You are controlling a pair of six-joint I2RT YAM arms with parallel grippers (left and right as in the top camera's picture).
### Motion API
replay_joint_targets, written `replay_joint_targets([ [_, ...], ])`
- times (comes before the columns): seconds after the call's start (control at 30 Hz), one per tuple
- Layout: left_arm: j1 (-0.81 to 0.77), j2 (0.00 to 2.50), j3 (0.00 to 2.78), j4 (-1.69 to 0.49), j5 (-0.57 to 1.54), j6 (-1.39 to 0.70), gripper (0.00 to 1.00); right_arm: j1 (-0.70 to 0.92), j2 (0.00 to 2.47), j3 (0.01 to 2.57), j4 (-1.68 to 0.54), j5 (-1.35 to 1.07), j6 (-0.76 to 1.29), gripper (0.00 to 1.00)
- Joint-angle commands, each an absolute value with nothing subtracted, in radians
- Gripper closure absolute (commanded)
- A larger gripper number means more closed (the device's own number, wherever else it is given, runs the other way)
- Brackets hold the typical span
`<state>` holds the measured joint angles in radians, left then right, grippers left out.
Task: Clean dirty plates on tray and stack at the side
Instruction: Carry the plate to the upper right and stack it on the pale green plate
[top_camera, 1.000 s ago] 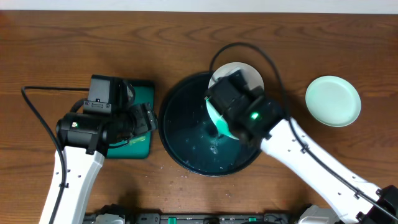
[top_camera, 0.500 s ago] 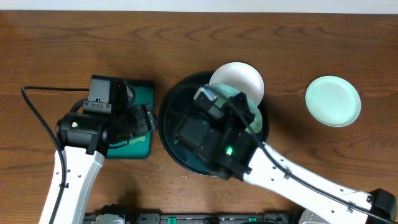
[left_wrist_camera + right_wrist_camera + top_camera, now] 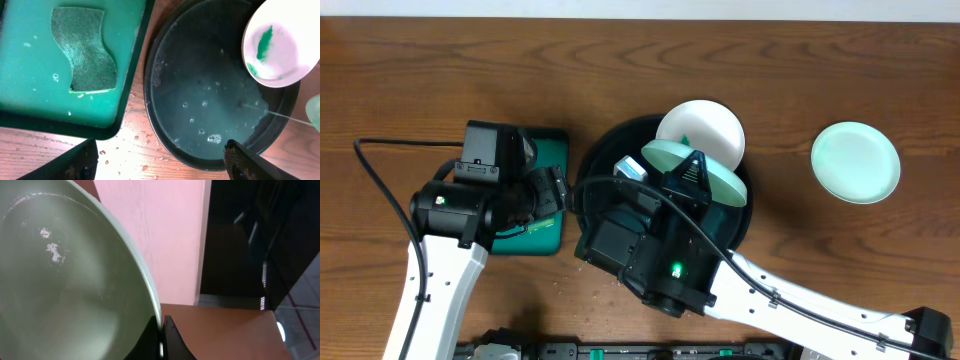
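Observation:
I need to release the pale teal plate from my right gripper on top of the plate lying alone on the wooden table (image 3: 855, 162).
The round black tray (image 3: 595, 170) sits mid-table and holds water (image 3: 210, 95). A white plate with a green smear (image 3: 702, 125) leans on its far rim; it also shows in the left wrist view (image 3: 280, 42). My right gripper (image 3: 161, 330) is shut on the rim of a pale teal plate (image 3: 705, 170) and holds it lifted above the tray (image 3: 65, 280). A third plate (image 3: 855, 162) lies on the table at the right. My left gripper (image 3: 160, 160) is open and empty above the table between the green tray and the black tray.
A green rectangular tray with a black rim (image 3: 552, 150) stands left of the black tray, with a green sponge (image 3: 85, 50) in it. Water drops lie on the wood near the black tray's front (image 3: 145, 142).
My right arm has swung left and toward the front, lifting and tilting the teal plate over the tray. The left arm has not moved.

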<state>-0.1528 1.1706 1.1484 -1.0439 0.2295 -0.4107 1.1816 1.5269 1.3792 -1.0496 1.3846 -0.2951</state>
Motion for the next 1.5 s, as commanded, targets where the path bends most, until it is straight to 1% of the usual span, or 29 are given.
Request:
replay_joint_targets([
  [0.0,-0.157,1.173,1.136,-1.048,0.212,-0.4,0.19,1.197,1.526,1.402,-1.047,1.445,-0.316,0.99],
  [0.3,-0.157,1.173,1.136,-1.054,0.213,-0.4,0.19,1.2,1.526,1.402,-1.033,1.433,-0.314,0.99],
  [0.37,-0.157,1.173,1.136,-1.054,0.212,-0.4,0.19,1.188,1.526,1.402,-1.021,1.324,-0.312,0.99],
  [0.4,-0.157,1.173,1.136,-1.054,0.212,-0.4,0.19,1.18,1.528,1.402,-1.019,1.299,-0.3,0.99],
  [0.5,-0.157,1.173,1.136,-1.062,0.212,-0.4,0.19,1.2,1.528,1.402,-1.036,1.401,-0.268,0.99],
  [0.57,-0.157,1.173,1.136,-1.066,0.212,-0.4,0.19,1.195,1.528,1.402,-1.016,1.31,-0.268,0.99],
  [0.67,-0.157,1.173,1.135,-1.065,0.211,-0.4,0.19,1.206,1.526,1.402,-1.048,1.332,-0.172,0.99],
  [0.73,-0.157,1.173,1.135,-1.065,0.205,-0.4,0.19,1.183,1.526,1.402,-1.054,1.141,-0.11,0.99],
  [0.8,-0.157,1.173,1.135,-1.064,0.203,-0.4,0.19,1.129,1.525,1.402,-1.074,0.906,0.024,0.99],
  [0.9,-0.157,1.174,1.135,-1.065,0.197,-0.401,0.19,0.999,1.528,1.385,-1.043,0.588,0.233,0.99],
  [1.0,-0.157,1.174,1.135,-1.065,0.197,-0.4,0.19,0.852,1.528,1.359,-1.016,0.421,0.35,0.99],
  [1.37,-0.157,1.185,1.135,-1.064,0.194,-0.4,0.19,0.351,1.528,1.352,-0.971,-0.157,0.4,0.99],
  [1.47,-0.157,1.194,1.135,-1.065,0.194,-0.4,0.19,0.209,1.528,1.352,-0.957,-0.271,0.408,0.99],
])
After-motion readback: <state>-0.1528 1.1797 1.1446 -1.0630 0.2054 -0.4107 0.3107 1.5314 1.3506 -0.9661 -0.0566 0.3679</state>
